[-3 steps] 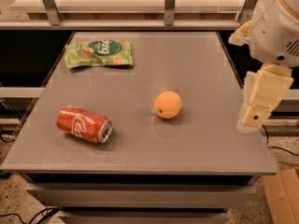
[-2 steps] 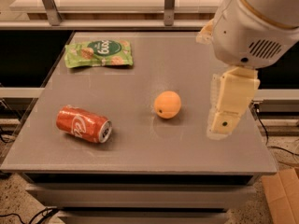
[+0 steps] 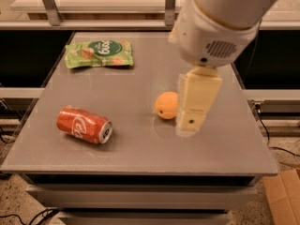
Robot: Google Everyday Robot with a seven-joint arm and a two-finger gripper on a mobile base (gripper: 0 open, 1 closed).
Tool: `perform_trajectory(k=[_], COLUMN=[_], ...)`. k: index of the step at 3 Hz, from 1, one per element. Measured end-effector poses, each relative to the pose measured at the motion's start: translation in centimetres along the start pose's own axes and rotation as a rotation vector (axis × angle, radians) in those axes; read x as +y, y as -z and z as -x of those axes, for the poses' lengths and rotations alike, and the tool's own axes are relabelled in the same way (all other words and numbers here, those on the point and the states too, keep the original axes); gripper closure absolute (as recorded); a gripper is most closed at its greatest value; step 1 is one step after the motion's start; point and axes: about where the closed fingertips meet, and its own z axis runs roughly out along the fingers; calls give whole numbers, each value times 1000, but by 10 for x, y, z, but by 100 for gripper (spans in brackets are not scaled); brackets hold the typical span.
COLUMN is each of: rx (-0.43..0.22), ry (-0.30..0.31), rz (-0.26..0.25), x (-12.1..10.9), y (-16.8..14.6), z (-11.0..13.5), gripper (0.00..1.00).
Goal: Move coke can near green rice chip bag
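Note:
Next, my gripper should go to the middle of the coke can's body (image 3: 80, 123) and close there, across the can lying on its side.
The coke can (image 3: 84, 125) lies on its side at the front left of the grey table (image 3: 140, 149), its silver top facing front right. The green rice chip bag (image 3: 100, 54) lies flat at the back left of the table, well apart from the can. My gripper (image 3: 191, 122) hangs over the middle right of the table, just right of the orange, far to the right of the can. Nothing is seen in it.
A round orange (image 3: 167, 105) sits mid-table beside the gripper. Metal rails (image 3: 170, 3) stand behind the table. A cardboard box (image 3: 284, 197) is on the floor at the front right.
The arm has swung left from the table's right edge toward the middle, so the gripper now hangs next to the orange. The can, bag and orange have not moved.

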Motion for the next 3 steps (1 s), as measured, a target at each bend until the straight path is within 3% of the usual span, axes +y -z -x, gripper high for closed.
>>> perform_trajectory(k=[2, 3], rx=[-23, 1], ry=[124, 124], rz=[97, 131], x=[-15, -14], y=[-70, -109], z=[86, 114], gripper=[0, 0])
